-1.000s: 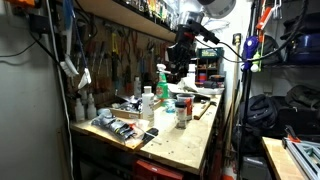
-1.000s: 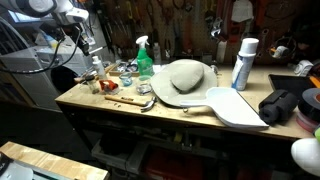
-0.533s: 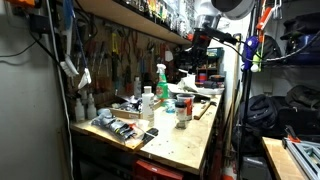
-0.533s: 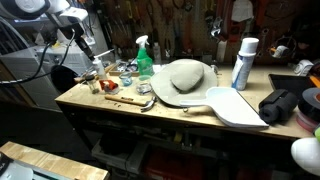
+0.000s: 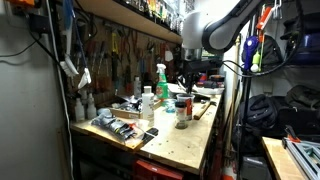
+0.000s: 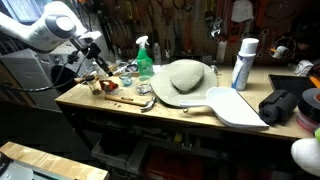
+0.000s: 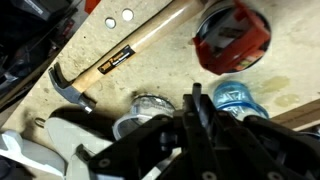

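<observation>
My gripper is going to put the thin stick down inside the clear jar (image 5: 188,102) (image 7: 146,118) near the claw hammer.
My gripper (image 7: 195,103) hangs low over the cluttered end of a wooden workbench (image 6: 150,118). Its two black fingers are nearly closed and a thin dark stick-like thing shows between them. In the wrist view the fingertips sit between an open, blue-tinted clear cup (image 7: 233,97) and an open clear cup (image 7: 148,108). A wooden-handled claw hammer (image 7: 125,57) lies just beyond, and a red and black round object (image 7: 232,35) lies next to the blue-tinted cup. In both exterior views the gripper (image 5: 185,76) (image 6: 101,68) is just above these small items, near a green spray bottle (image 6: 144,58).
A grey domed hat-like object (image 6: 186,78), a white paddle-shaped board (image 6: 237,106) and a tall white can (image 6: 243,62) take up the middle of the bench. Tools hang on the back wall (image 5: 120,50). A shelf (image 5: 130,15) juts out above.
The arm has swung down from high above the bench. The gripper has dropped to just above the cups at the bench's end.
</observation>
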Controlling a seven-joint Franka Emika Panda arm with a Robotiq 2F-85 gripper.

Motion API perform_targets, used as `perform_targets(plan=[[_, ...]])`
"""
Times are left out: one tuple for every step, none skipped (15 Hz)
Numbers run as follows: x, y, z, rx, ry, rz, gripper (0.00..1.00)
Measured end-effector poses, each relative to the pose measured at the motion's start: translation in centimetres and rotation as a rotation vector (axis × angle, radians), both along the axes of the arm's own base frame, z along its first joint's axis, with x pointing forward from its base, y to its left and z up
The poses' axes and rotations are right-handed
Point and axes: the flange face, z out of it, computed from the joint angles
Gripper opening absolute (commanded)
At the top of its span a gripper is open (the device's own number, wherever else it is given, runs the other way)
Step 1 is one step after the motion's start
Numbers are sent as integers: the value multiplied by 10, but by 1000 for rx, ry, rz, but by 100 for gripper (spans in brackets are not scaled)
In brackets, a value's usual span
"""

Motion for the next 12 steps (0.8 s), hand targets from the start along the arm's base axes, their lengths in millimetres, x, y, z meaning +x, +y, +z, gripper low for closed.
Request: perform_targets(plan=[[7, -10, -12, -21, 15, -40, 3], [15, -20, -20, -30, 20, -86, 3], [24, -31, -24, -28, 19, -131, 3], [33, -40, -23, -26, 7, -168, 3], [42, -48, -20, -26, -11, -198, 3], [51, -54, -16, -28, -26, -218, 3], [59, -58, -11, -33, -37, -234, 3], [66, -61, -8, -44, -46, -250, 3], [72, -63, -7, -67, -51, -265, 3], [77, -67, -7, -103, -47, -283, 3], [80, -70, -9, -141, -42, -304, 3], [83, -74, -12, -175, -36, -328, 3]])
